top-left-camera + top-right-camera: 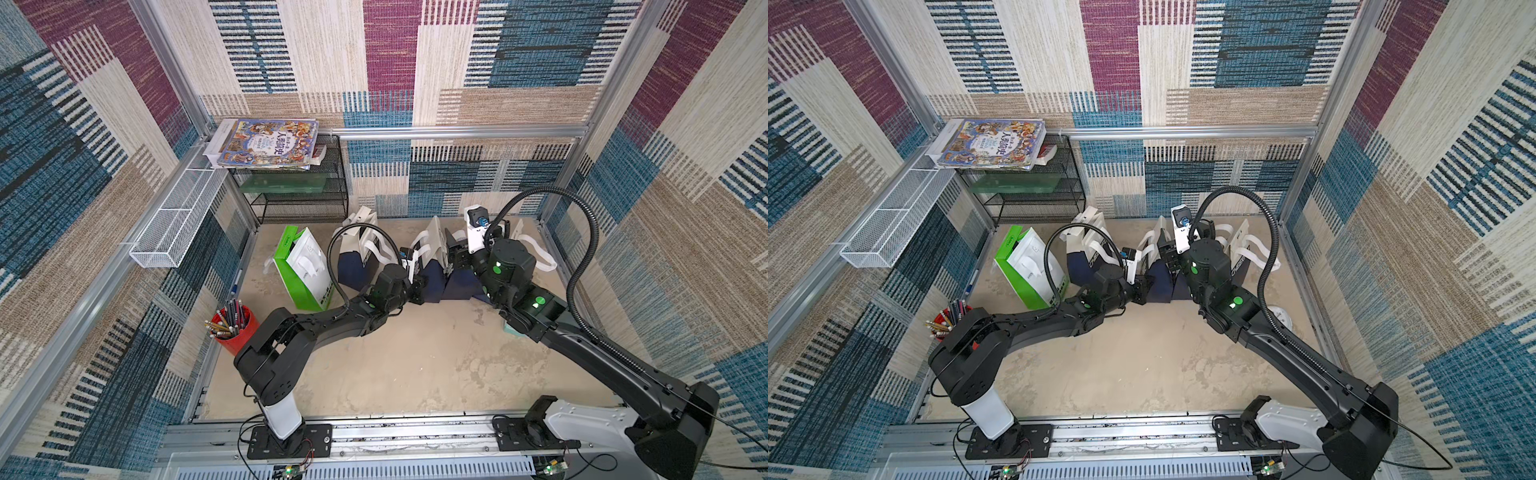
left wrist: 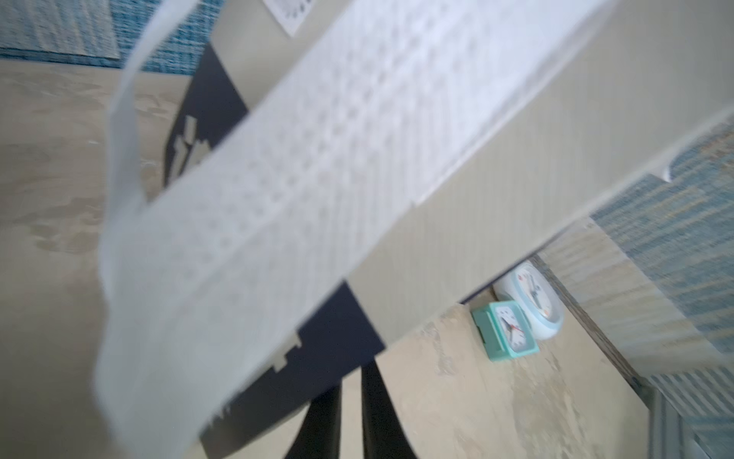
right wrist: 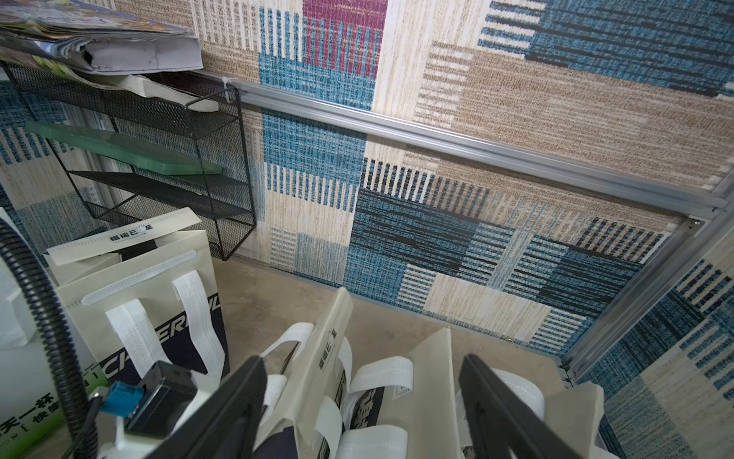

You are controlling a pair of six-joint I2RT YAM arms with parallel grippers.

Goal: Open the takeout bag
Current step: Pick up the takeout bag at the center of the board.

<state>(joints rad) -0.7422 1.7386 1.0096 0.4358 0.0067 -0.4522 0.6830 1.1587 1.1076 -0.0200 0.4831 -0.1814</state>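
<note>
I need to open the nearly closed fingers of my left gripper, as the takeout bag's navy edge crosses in front of them, and pinch the bag's near side [image 1: 1154, 286] before opening the bag.
Four beige and navy bags with white handles stand in a row at the back of the table. The middle takeout bag [image 1: 432, 259] [image 1: 1152, 249] has both arms at it. My left gripper [image 1: 419, 289] [image 1: 1144, 286] is at its navy lower part. In the left wrist view the two fingers [image 2: 321, 417] stand nearly together, and the left gripper's [image 2: 351, 381] tips are hidden behind the bag's navy edge [image 2: 329, 330]. The bag [image 2: 476, 218] fills that view, tilted and blurred. My right gripper [image 1: 455, 255] [image 1: 1169, 253] [image 3: 363, 359] is open wide over the bag's top flap [image 3: 333, 349] and handles, gripping nothing.
A green and white bag [image 1: 305, 270] stands at the left, beside a red pencil cup [image 1: 232, 328]. A black mesh shelf [image 1: 299, 199] carrying books [image 1: 266, 143] fills the back left corner. A teal clock [image 2: 508, 332] and a white clock [image 1: 1281, 318] sit near the right wall.
</note>
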